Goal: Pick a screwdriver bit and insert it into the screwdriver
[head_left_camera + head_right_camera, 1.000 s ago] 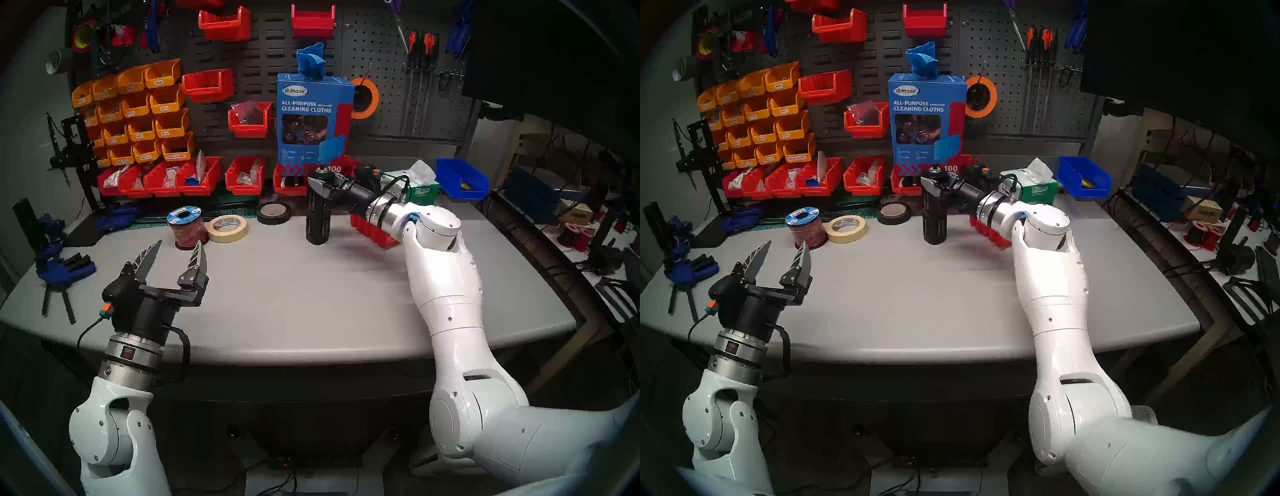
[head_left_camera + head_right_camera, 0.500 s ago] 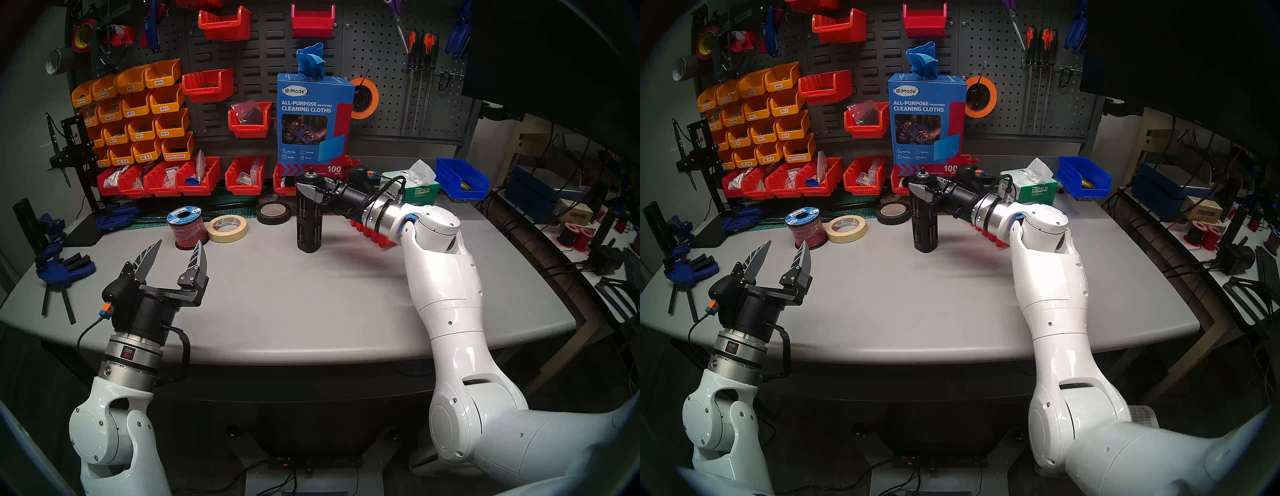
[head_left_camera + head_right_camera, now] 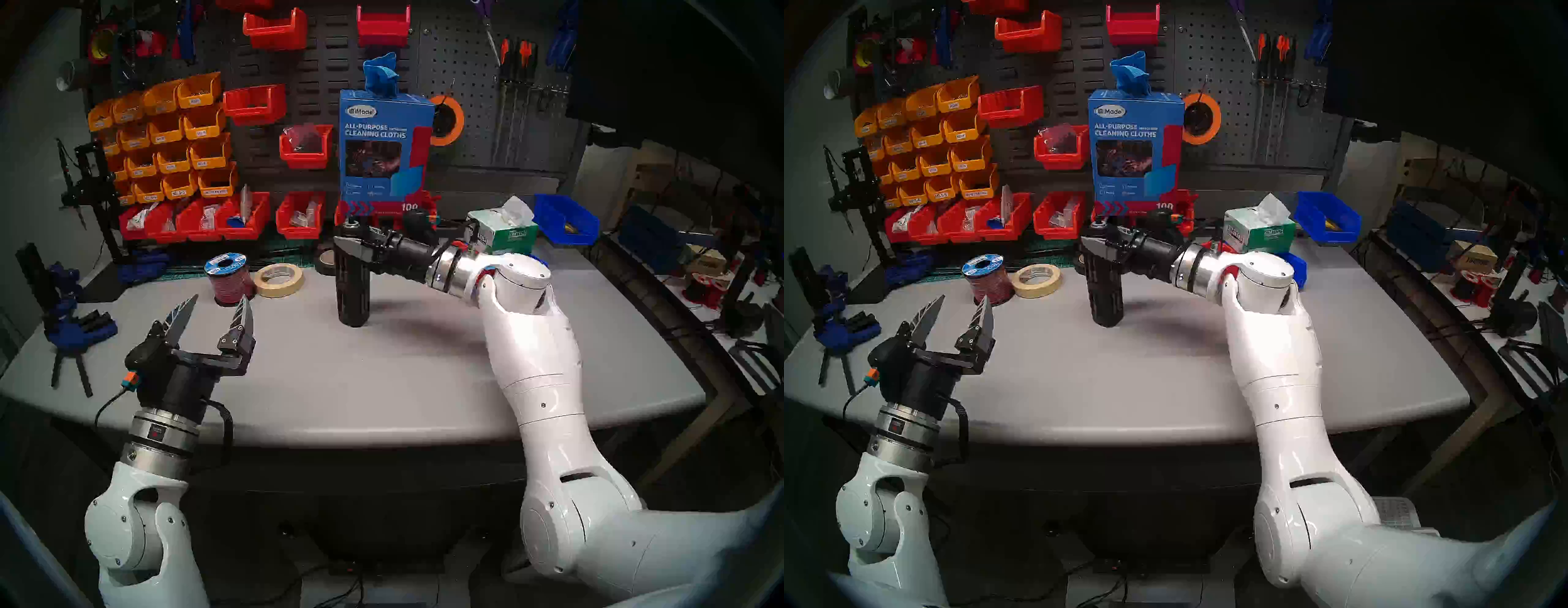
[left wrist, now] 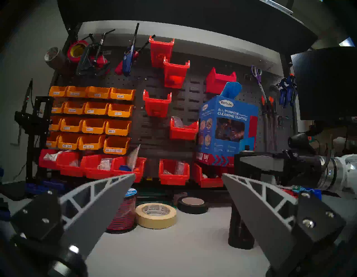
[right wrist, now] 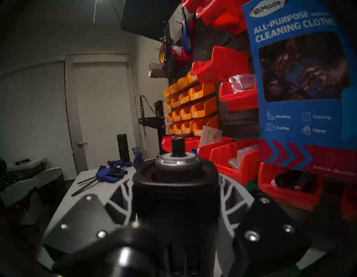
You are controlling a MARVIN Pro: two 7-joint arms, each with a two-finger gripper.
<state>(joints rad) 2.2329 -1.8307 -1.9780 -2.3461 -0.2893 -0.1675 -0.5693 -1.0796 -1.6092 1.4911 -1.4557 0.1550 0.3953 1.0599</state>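
The robot's right gripper will stand the screwdriver, now upright at the table's middle back, on the bare table [image 3: 327, 347] in front of the masking tape roll.
The screwdriver [image 3: 353, 293] is a tall matte-black cylinder with side slots, upright at the table's middle back. My right gripper [image 3: 345, 244] is shut on its upper part from the right; it also shows in the head right view [image 3: 1093, 244]. Its base is at or just above the table; I cannot tell which. In the right wrist view the screwdriver [image 5: 175, 193] fills the centre, and a short dark stub [image 5: 177, 148] rises from its silver-ringed top. No separate screwdriver bit shows. My left gripper [image 3: 220, 303] is open and empty over the front left of the table.
A red wire spool [image 3: 229, 280], a masking tape roll [image 3: 279, 280] and a black tape roll [image 3: 324, 257] lie left of the screwdriver. A blue cleaning-cloth box [image 3: 384, 148], red bins [image 3: 299, 214], a tissue box [image 3: 502, 229] and a blue bin [image 3: 566, 218] line the back. Blue clamps [image 3: 78, 331] lie far left.
My right arm has carried the screwdriver to the left and nearer the front of the table, still upright. The left arm has not moved.
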